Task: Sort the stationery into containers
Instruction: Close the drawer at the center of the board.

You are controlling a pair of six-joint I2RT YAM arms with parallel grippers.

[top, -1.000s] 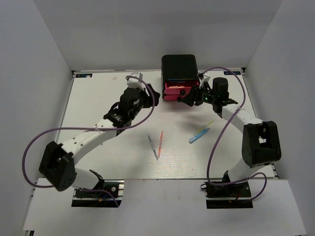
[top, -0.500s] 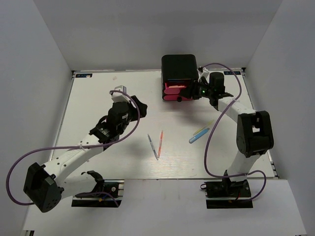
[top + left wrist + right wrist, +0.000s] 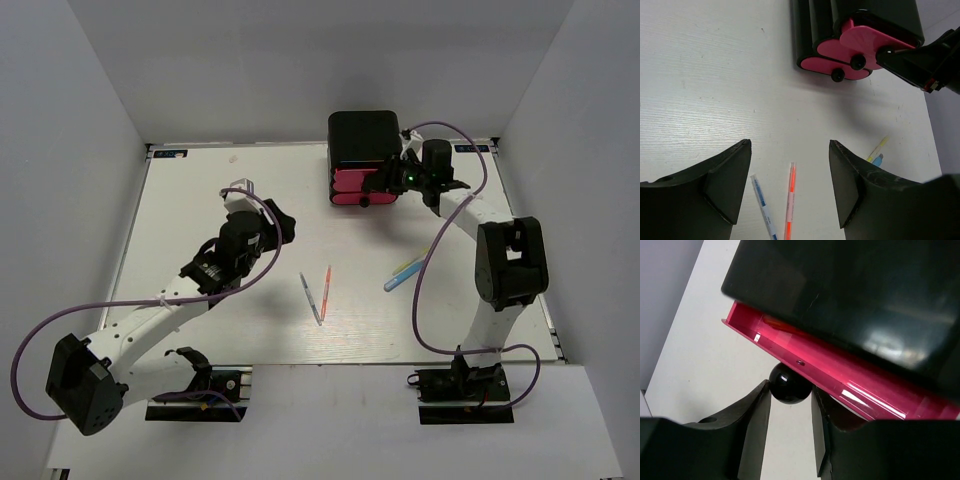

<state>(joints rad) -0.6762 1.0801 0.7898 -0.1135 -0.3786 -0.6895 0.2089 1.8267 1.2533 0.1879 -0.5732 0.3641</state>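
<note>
My left gripper needs to next move to the middle of the grey-blue pen (image 3: 309,294) (image 3: 763,204), beside the red pen, and close there.
The black box (image 3: 364,140) with three pink drawers (image 3: 358,187) stands at the back of the table. My right gripper (image 3: 388,180) is shut on the black round knob (image 3: 789,384) of one pink drawer (image 3: 850,382), which stands slightly out of the box. My left gripper (image 3: 789,145) is open and empty, above the table left of the box (image 3: 283,222). A grey-blue pen (image 3: 311,298) and a red pen (image 3: 326,292) lie mid-table. A yellow pen (image 3: 411,265) and a light-blue marker (image 3: 404,276) lie to their right. No capsule-shaped pieces are in view.
The white table (image 3: 200,190) is walled by grey panels on three sides. In the left wrist view the pens (image 3: 789,200) lie just below my left fingers, and the right gripper (image 3: 920,65) is at the drawers' right side.
My left arm has drawn back from the box toward the left. My right gripper has pushed the open drawer back by its knob, almost shut.
</note>
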